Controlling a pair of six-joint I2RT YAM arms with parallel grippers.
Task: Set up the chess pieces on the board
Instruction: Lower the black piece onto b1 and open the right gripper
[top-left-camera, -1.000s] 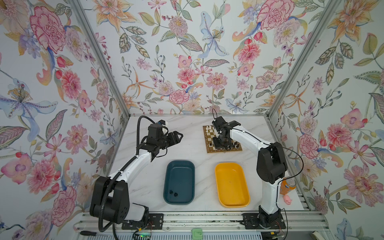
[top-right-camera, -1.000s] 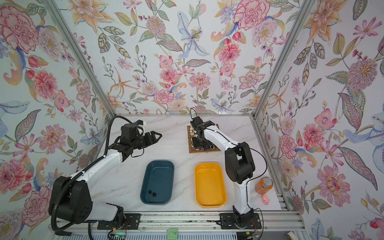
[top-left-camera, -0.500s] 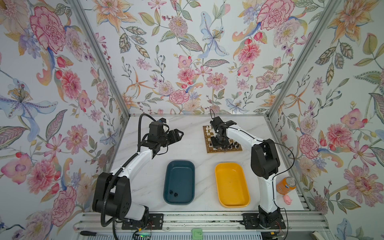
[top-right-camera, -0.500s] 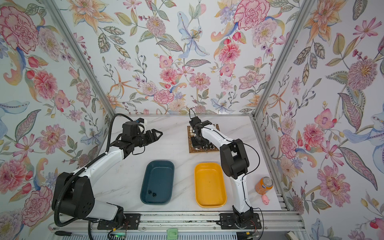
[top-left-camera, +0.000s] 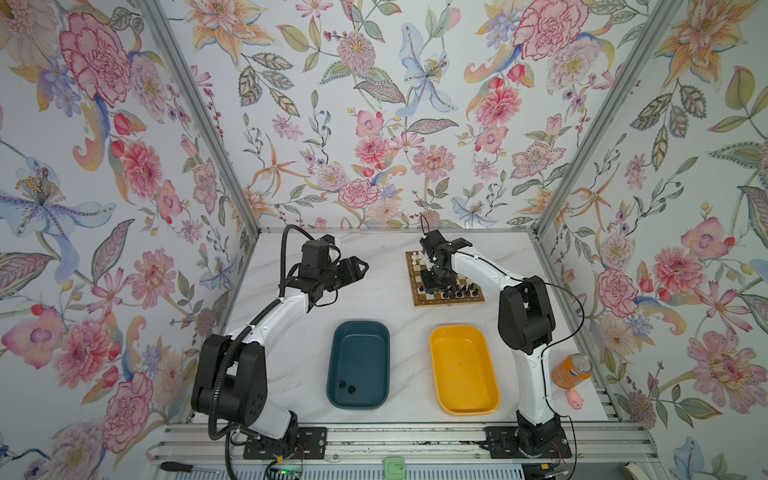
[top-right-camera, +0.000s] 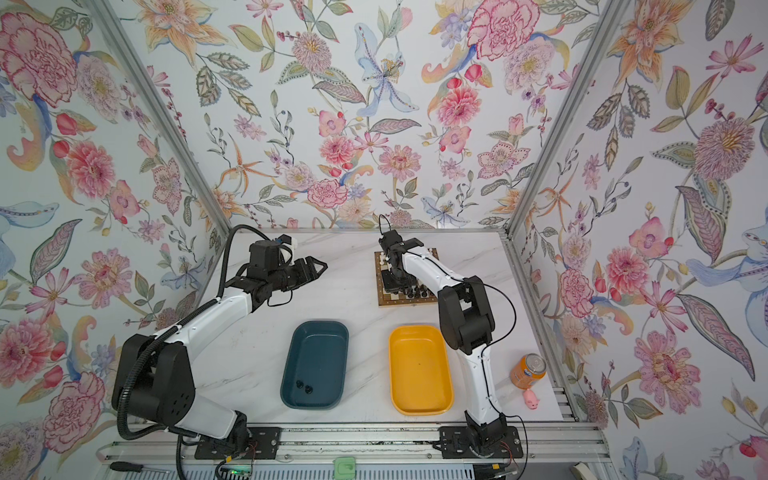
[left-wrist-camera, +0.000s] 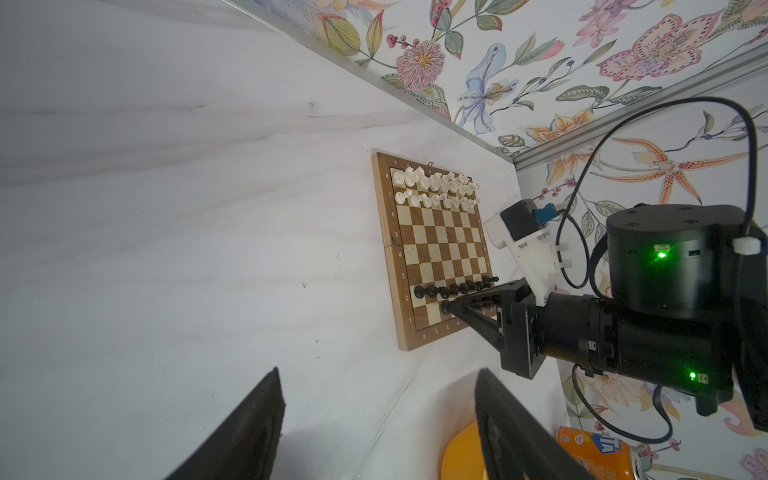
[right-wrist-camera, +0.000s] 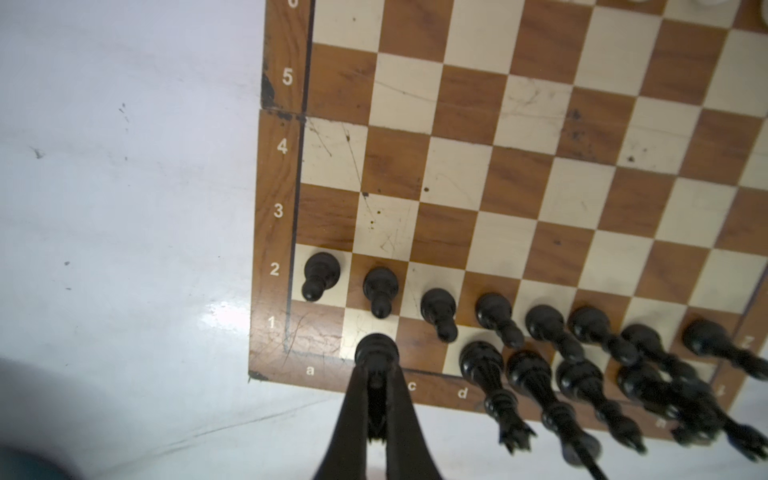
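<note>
The robot's right gripper should release the black piece on the light square (top-left-camera: 429, 296) (right-wrist-camera: 370, 336) next to the board's bare near corner square. The black piece is now over the nearest row.
The board (top-left-camera: 417, 291) (top-right-camera: 381, 291) lies at the back right of the table. White chess pieces (left-wrist-camera: 432, 189) fill its two far rows, and black chess pieces (right-wrist-camera: 540, 328) stand along its two near rows. My right gripper (right-wrist-camera: 377, 372) (top-left-camera: 429, 287) points down at the board's near left corner. It is shut on a black piece (right-wrist-camera: 377, 351) whose base is over the second square of the nearest row. I cannot tell if the piece touches the board. My left gripper (top-left-camera: 358, 266) (left-wrist-camera: 376, 374) hangs open and empty above the table, left of the board.
A teal tray (top-left-camera: 358, 332) near the front holds two black pieces (top-left-camera: 347, 385). Beside it on the right is a yellow tray (top-left-camera: 463, 370). An orange can (top-left-camera: 571, 368) and a pink toy pig (top-left-camera: 575, 400) stand at the front right by the right arm's base.
The right arm's elbow has swung a little to the left while its gripper stayed at the board's near left corner with the piece. The left gripper drifted slightly towards the back.
</note>
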